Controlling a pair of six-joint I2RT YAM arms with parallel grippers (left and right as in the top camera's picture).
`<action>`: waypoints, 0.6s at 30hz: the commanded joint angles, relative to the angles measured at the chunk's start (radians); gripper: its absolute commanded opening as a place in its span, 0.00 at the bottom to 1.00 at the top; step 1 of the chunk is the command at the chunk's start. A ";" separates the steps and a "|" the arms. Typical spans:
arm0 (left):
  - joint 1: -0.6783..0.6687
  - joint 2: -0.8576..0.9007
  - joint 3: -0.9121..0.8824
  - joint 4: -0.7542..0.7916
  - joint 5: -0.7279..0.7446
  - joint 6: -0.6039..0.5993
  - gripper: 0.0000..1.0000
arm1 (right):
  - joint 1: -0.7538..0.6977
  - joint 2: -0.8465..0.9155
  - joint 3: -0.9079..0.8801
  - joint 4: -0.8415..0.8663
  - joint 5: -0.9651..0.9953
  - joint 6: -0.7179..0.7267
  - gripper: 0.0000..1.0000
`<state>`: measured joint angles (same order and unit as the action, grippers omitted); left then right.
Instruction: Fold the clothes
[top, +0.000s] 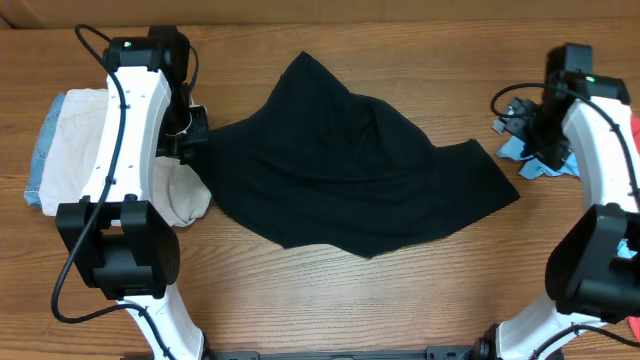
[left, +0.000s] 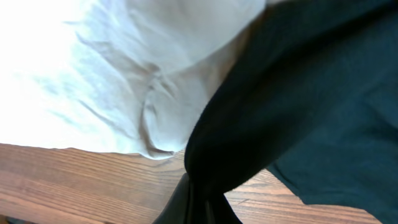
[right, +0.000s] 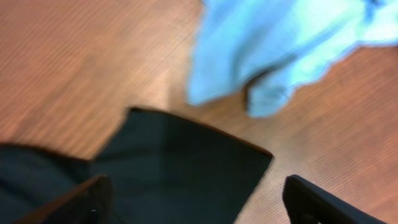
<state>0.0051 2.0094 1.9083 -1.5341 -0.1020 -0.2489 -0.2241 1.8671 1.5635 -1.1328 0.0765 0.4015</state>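
Note:
Next, my right gripper moves down next to the sleeve of the black T-shirt (top: 470, 192) (right: 200, 188) beside the light blue garment and closes on it there.
The black T-shirt (top: 350, 170) lies crumpled across the middle of the table. My left gripper (top: 193, 140) is at the shirt's left edge and is shut on a bunched fold of it (left: 205, 186). A cream garment (left: 143, 81) lies under and beside that grip; it shows in the overhead view (top: 185, 200) too. My right gripper (right: 199, 199) is open and empty, above the shirt's right sleeve corner (right: 186, 162). It sits at the far right (top: 540, 125) next to a light blue garment (top: 520, 150), also in the right wrist view (right: 280, 50).
A stack of cream and light blue denim clothes (top: 60, 145) lies under the left arm at the table's left edge. A bit of red cloth (top: 635, 130) shows at the far right edge. Bare wood (top: 350, 300) runs along the front.

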 joint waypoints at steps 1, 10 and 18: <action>0.009 0.000 0.006 0.002 -0.029 -0.026 0.04 | -0.055 0.011 -0.002 -0.022 -0.052 -0.005 0.79; 0.008 0.000 0.006 0.018 -0.001 -0.043 0.04 | -0.072 0.013 -0.183 -0.131 -0.311 -0.096 0.78; 0.008 0.000 0.006 0.027 0.018 -0.041 0.04 | -0.027 0.013 -0.428 0.009 -0.537 -0.146 0.70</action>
<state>0.0090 2.0094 1.9083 -1.5051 -0.0975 -0.2718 -0.2733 1.8805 1.1698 -1.1450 -0.3431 0.2966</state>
